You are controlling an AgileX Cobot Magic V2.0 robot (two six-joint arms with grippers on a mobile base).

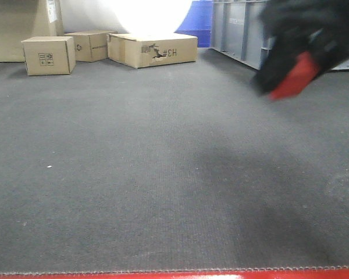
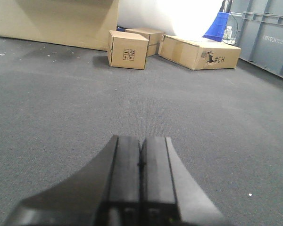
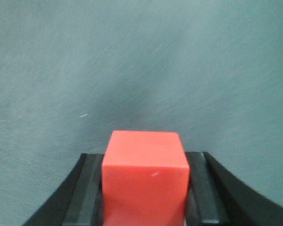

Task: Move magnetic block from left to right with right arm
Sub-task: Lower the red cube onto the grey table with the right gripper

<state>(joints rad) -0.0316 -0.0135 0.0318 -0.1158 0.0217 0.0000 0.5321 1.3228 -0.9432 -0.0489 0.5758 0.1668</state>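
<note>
My right gripper will put the magnetic block down on the open grey carpet (image 1: pixel 177 168) between the cardboard boxes and the red edge. The block now hangs above the grey carpet.
The magnetic block (image 3: pixel 145 174), a small bright-red cube, fills the space between the black fingers of my right gripper (image 3: pixel 145 162), which is shut on it. In the front view the same block (image 1: pixel 295 77) hangs blurred in the upper right, above the grey carpet, held by the dark right gripper (image 1: pixel 291 67). My left gripper (image 2: pixel 141 141) is low over the carpet with its two fingers pressed together and nothing between them. The left gripper is out of the front view.
Grey carpet (image 1: pixel 163 174) covers the floor. Four brown cardboard boxes (image 1: pixel 49 55) (image 1: pixel 92 45) (image 1: pixel 153 49) stand at the back left. Grey plastic crates (image 1: pixel 238 29) line the back right, beside a blue container (image 1: pixel 195 20). A red edge (image 1: pixel 174 275) runs along the near side.
</note>
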